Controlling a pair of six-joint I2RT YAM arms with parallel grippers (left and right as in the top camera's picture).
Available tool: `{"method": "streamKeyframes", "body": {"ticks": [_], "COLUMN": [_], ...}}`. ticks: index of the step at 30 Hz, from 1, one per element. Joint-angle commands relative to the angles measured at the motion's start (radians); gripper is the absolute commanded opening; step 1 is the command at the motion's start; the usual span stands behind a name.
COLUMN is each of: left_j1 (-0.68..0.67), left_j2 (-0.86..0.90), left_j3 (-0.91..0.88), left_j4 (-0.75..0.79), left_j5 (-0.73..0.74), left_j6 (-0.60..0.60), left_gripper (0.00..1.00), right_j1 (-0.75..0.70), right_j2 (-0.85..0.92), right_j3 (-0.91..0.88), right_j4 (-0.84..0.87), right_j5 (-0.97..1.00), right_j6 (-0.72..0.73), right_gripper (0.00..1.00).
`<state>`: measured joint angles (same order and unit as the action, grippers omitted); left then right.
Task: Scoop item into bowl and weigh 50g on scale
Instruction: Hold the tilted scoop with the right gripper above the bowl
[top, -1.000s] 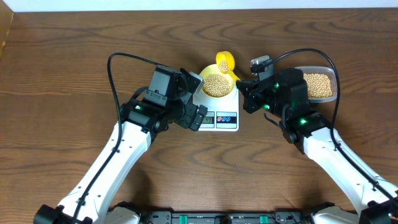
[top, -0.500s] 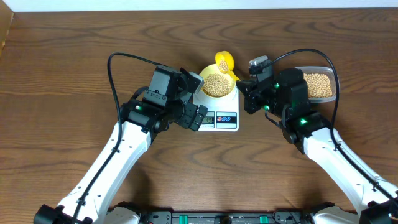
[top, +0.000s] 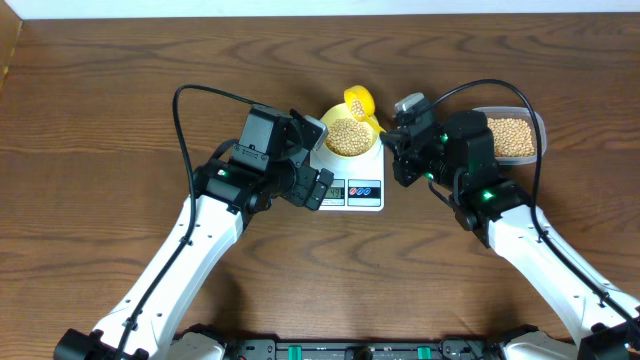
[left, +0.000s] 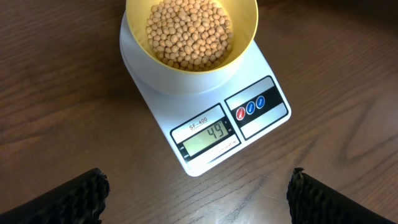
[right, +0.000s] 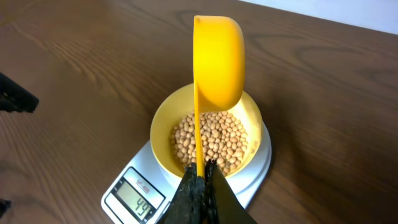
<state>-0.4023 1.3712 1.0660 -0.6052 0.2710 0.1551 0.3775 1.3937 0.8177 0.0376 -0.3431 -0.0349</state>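
Observation:
I should release the bright yellow scoop, now tilted over the bowl's far rim, on the beans in the clear plastic tub (top: 518, 138) with my right gripper.
The pale yellow bowl (top: 350, 135) holds many beige beans (left: 188, 32) and stands on the white scale (top: 352, 186), whose display (left: 207, 135) reads 49. My right gripper (right: 201, 171) is shut on the handle of the bright yellow scoop (right: 217, 59) and holds it over the bowl's far rim, tilted on its side; the overhead view shows a few beans in its cup (top: 358, 102). My left gripper (left: 196, 193) is open and empty, just left of the scale.
A clear plastic tub (top: 512, 133) of more beans stands right of the scale, behind my right arm. The brown wooden table (top: 100, 120) extends to the left and front.
The scoop has tilted and shifted slightly left over the bowl. The left arm has not moved.

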Motion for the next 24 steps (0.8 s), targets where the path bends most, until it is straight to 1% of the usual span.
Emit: {"method": "streamKeyframes", "body": {"ticks": [1, 3, 8, 10, 19, 24], "left_j1": [0.0, 0.0, 0.0, 0.0, 0.0, 0.0], "left_j2": [0.005, 0.005, 0.005, 0.005, 0.005, 0.005], "left_j3": [-0.005, -0.005, -0.005, -0.005, -0.005, -0.005], "left_j4": [-0.003, -0.003, -0.003, -0.003, -0.003, -0.003], "left_j5": [-0.006, -0.006, -0.006, -0.006, -0.006, -0.006], "left_j6": [0.009, 0.009, 0.009, 0.009, 0.009, 0.009], "left_gripper": [0.94, 0.94, 0.94, 0.94, 0.94, 0.94], "right_j1": [0.016, 0.021, 0.023, 0.023, 0.021, 0.003], "right_j2": [0.0, 0.0, 0.0, 0.0, -0.003, -0.036], "right_j3": [0.005, 0.005, 0.005, 0.005, 0.005, 0.005], "right_j4": [-0.009, -0.01, -0.008, -0.005, 0.008, 0.029], "right_j5": [0.001, 0.001, 0.001, 0.001, 0.0, 0.0], "right_j6": [-0.095, -0.117, -0.114, -0.083, 0.178, 0.278], "right_gripper": [0.01, 0.01, 0.01, 0.01, 0.01, 0.01]}}
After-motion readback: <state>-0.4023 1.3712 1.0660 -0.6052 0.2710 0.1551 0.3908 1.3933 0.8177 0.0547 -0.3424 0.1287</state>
